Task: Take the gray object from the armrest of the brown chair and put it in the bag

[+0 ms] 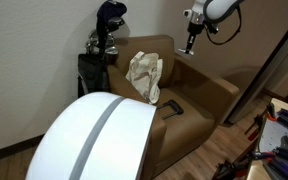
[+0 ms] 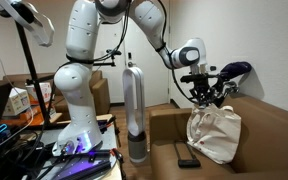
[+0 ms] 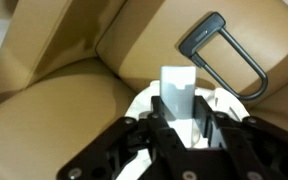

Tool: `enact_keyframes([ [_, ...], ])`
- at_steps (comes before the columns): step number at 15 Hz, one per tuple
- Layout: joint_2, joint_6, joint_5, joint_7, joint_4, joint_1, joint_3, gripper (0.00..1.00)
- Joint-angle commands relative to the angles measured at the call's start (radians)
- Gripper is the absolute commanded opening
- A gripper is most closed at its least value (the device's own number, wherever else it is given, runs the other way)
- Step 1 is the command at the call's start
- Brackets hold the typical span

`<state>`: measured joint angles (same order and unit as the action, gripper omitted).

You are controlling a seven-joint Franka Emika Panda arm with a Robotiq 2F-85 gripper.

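The robot's gripper needs to release the pale grey flat object inside the open cream bag [image 1: 145,68] [image 3: 184,125] on the seat of the brown armchair.
My gripper [image 3: 184,130] is shut on a pale grey flat object [image 3: 174,92] that stands up between the fingers. Under it in the wrist view is the white rim of the cream bag [image 3: 142,102]. In both exterior views the bag [image 1: 144,75] [image 2: 216,135] sits on the seat of the brown armchair [image 1: 199,95] [image 2: 164,150]. The gripper [image 1: 191,42] [image 2: 199,92] hangs off to the right of the bag in exterior view 1. A dark grey U-shaped piece [image 3: 224,55] [image 1: 171,106] [image 2: 189,162] lies on the chair's seat.
A dark golf bag [image 1: 104,40] stands behind the chair. A tall grey tower fan [image 2: 134,105] stands beside the armrest, near the robot's base [image 2: 74,120]. A large white domed thing with a grey stripe [image 1: 94,140] fills the foreground. Cluttered desks [image 2: 14,130] stand at the side.
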<state>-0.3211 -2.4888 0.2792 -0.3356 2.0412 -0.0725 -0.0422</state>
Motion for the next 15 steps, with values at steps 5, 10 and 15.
enact_keyframes([
  [5,-0.096,-0.080,0.091,-0.124,-0.156,0.094,0.082,0.10],
  [10,-0.198,-0.104,0.288,-0.131,-0.242,0.179,0.044,0.10],
  [15,-0.190,-0.073,0.231,-0.109,-0.212,0.166,0.059,0.35],
])
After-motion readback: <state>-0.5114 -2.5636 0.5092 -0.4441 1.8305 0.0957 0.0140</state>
